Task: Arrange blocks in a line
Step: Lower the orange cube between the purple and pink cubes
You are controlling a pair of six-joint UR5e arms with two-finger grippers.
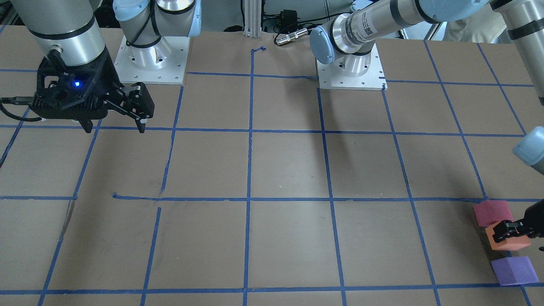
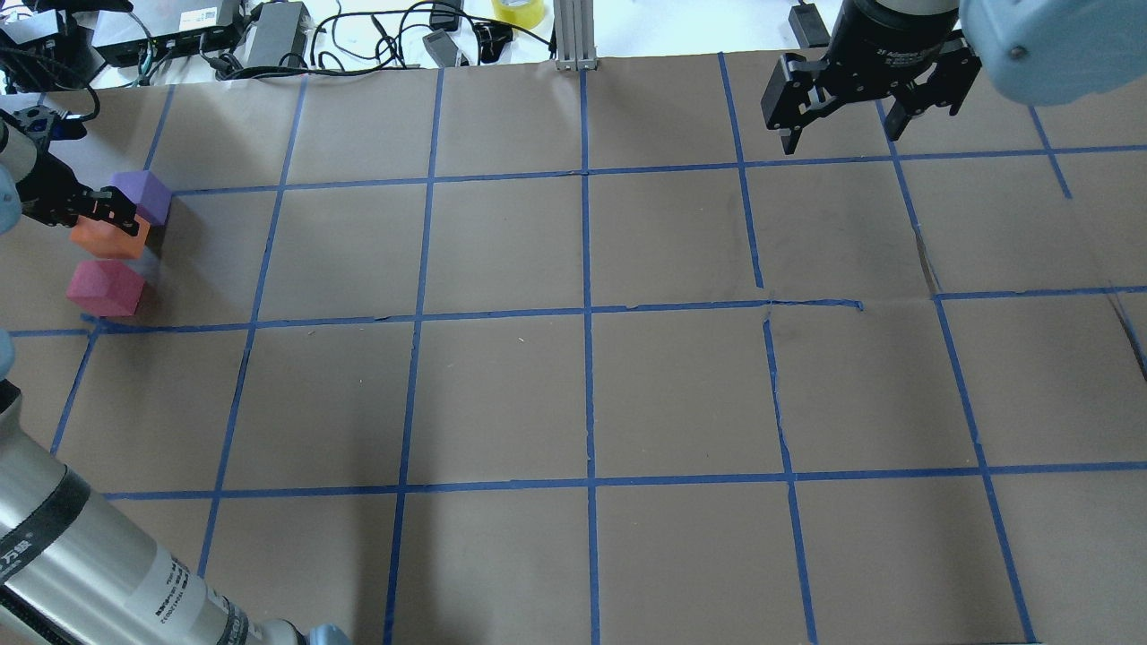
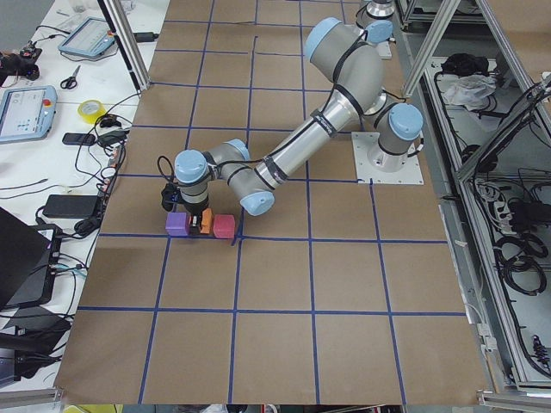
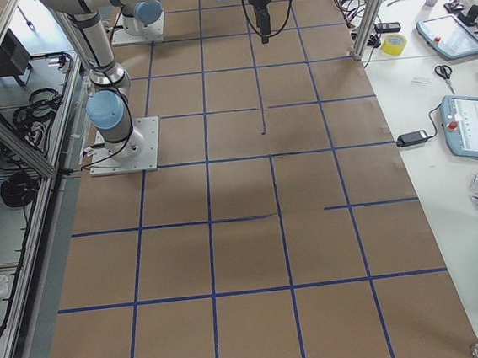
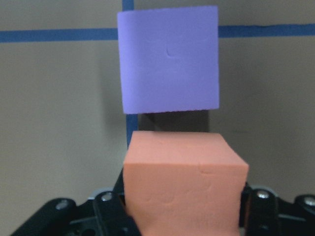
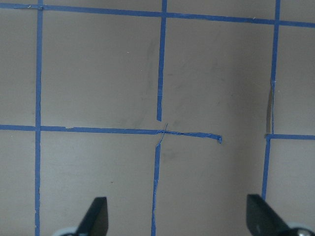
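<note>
Next, my left gripper releases the orange block between the red-pink block and the purple block (image 1: 502, 237).
Three foam blocks sit in a row at the table's left edge. The purple block (image 2: 143, 195) (image 1: 514, 270) (image 5: 170, 59) is farthest from the robot. The orange block (image 2: 106, 242) (image 1: 510, 244) (image 5: 184, 182) is in the middle. The red-pink block (image 2: 106, 288) (image 1: 493, 212) is nearest the robot. My left gripper (image 2: 112, 219) (image 1: 510, 229) (image 5: 182, 209) is shut on the orange block, low at the table. I cannot tell whether the block rests on the paper. My right gripper (image 2: 842, 139) (image 1: 115, 127) (image 6: 179, 221) is open and empty, hovering at the far right.
The table is brown paper with a blue tape grid (image 2: 587, 309). The two arm bases (image 1: 153, 59) (image 1: 350, 72) stand at the robot's side. An aluminium post (image 2: 573, 36), cables and a yellow tape roll (image 2: 518, 11) lie at the far edge.
</note>
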